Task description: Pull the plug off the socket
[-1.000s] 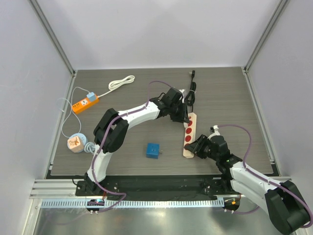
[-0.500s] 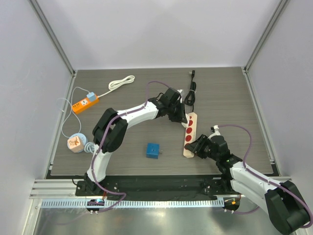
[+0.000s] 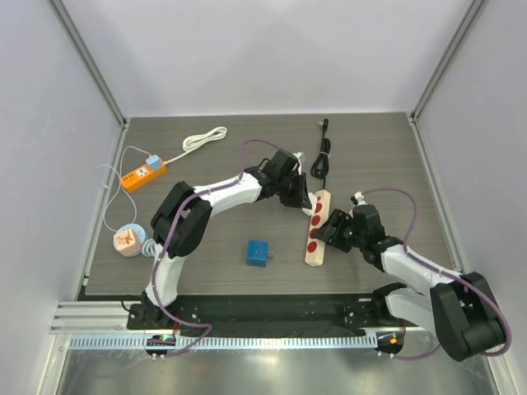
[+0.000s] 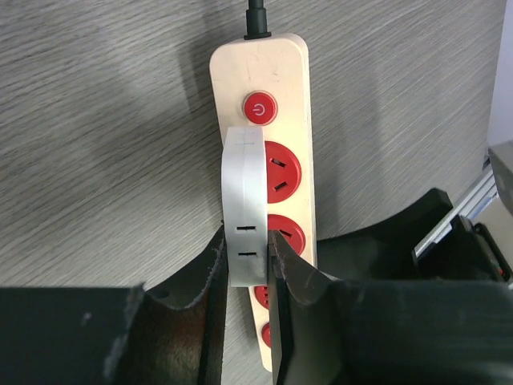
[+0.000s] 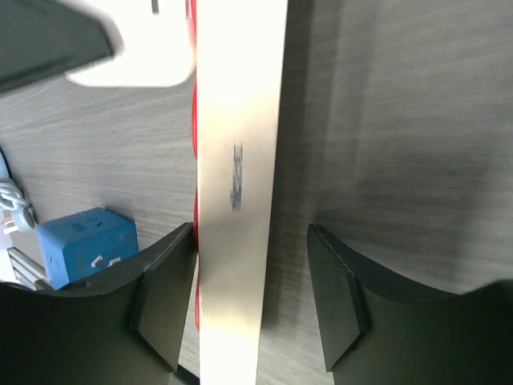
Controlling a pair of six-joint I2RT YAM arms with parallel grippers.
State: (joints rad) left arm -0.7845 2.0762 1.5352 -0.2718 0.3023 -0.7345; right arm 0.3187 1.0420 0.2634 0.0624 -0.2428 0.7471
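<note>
My left gripper is to let go of the white plug on the table point(image 3: 256, 229) just behind the blue cube adapter.
A cream power strip point(image 3: 314, 234) with red sockets lies on the table right of centre, with a black cord at its far end. A white plug point(image 4: 243, 200) stands on its upper sockets; I cannot tell how deep it sits. My left gripper point(image 4: 247, 258) is shut on the plug's lower end and shows in the top view point(image 3: 299, 195). My right gripper point(image 5: 248, 297) is open around the strip point(image 5: 238, 160). Its left finger is against the strip's side and its right finger point(image 5: 337, 297) stands apart. It shows in the top view point(image 3: 328, 233).
A blue cube adapter point(image 3: 258, 253) lies near the front, left of the strip, and shows in the right wrist view point(image 5: 84, 245). An orange power strip point(image 3: 143, 174), a white cable point(image 3: 204, 138) and a round reel point(image 3: 126, 239) lie at the left. A black cable point(image 3: 323, 152) runs to the back.
My right arm has moved up along the strip towards its middle. The strip's near end has swung slightly left. My left gripper has stayed on the plug.
</note>
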